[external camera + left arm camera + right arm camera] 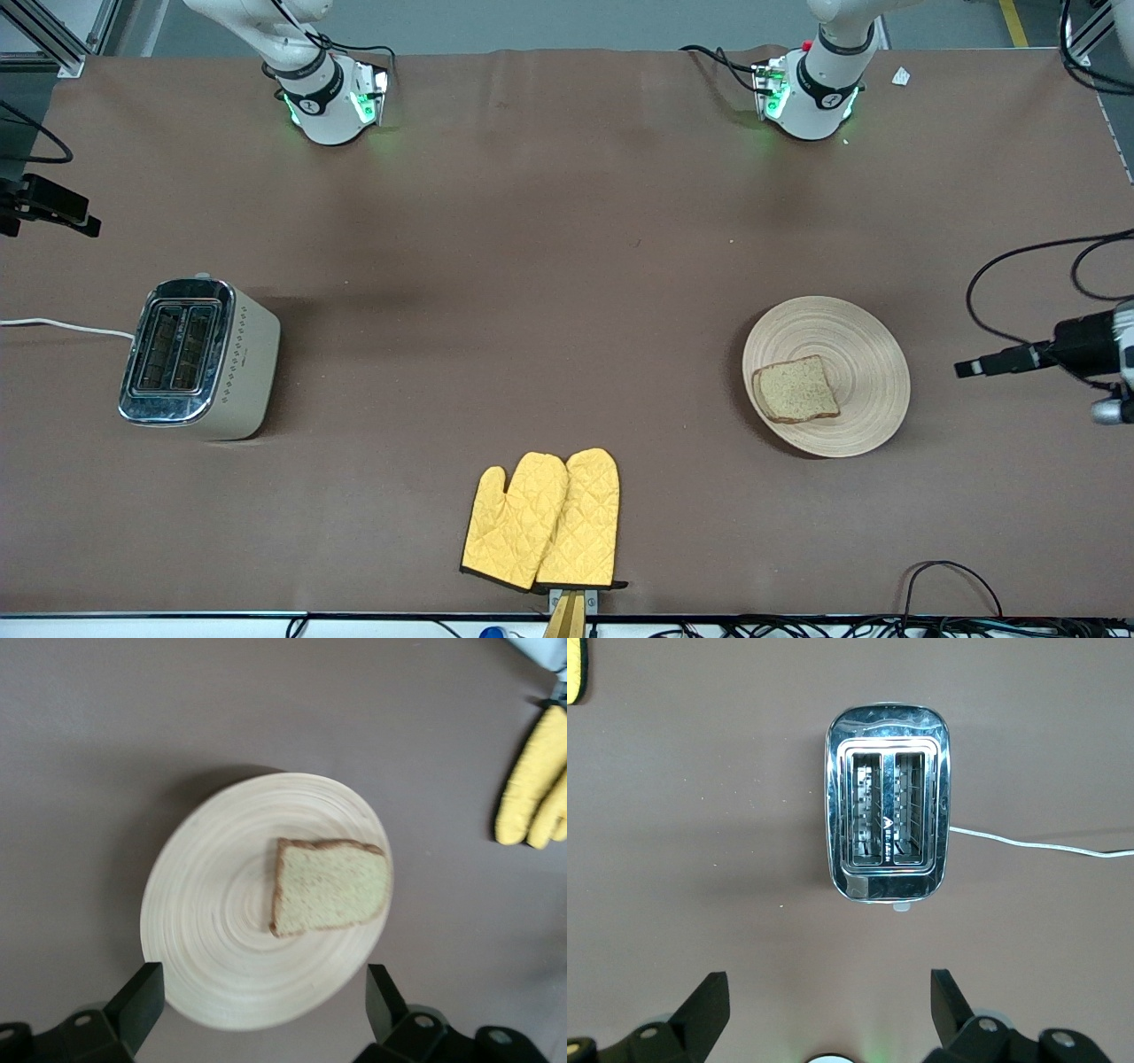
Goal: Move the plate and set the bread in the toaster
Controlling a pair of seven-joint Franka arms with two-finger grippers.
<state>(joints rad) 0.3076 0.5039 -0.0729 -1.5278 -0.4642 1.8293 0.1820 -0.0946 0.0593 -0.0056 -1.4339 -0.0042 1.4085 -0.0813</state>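
Next, I reach with my left gripper and take hold of the wooden plate by its rim (906, 377) (144, 921) on the side farthest from the toaster.
The pale wooden plate (855, 350) lies toward the left arm's end of the table, with the brown bread slice (795, 390) on its part nearer the toaster. The cream toaster (199, 359) with a chrome top stands toward the right arm's end, both slots empty. My left gripper (264, 992) is open and empty, high over the plate (213, 904) and bread (330, 886). My right gripper (829, 992) is open and empty, high over the table beside the toaster (888, 815). Both grippers show in part in the front view.
A pair of yellow oven mitts (542, 520) lies at the table's front edge, between the toaster and the plate. The toaster's white cord (62, 326) runs off the right arm's end. My black left gripper reaches in at the left arm's end.
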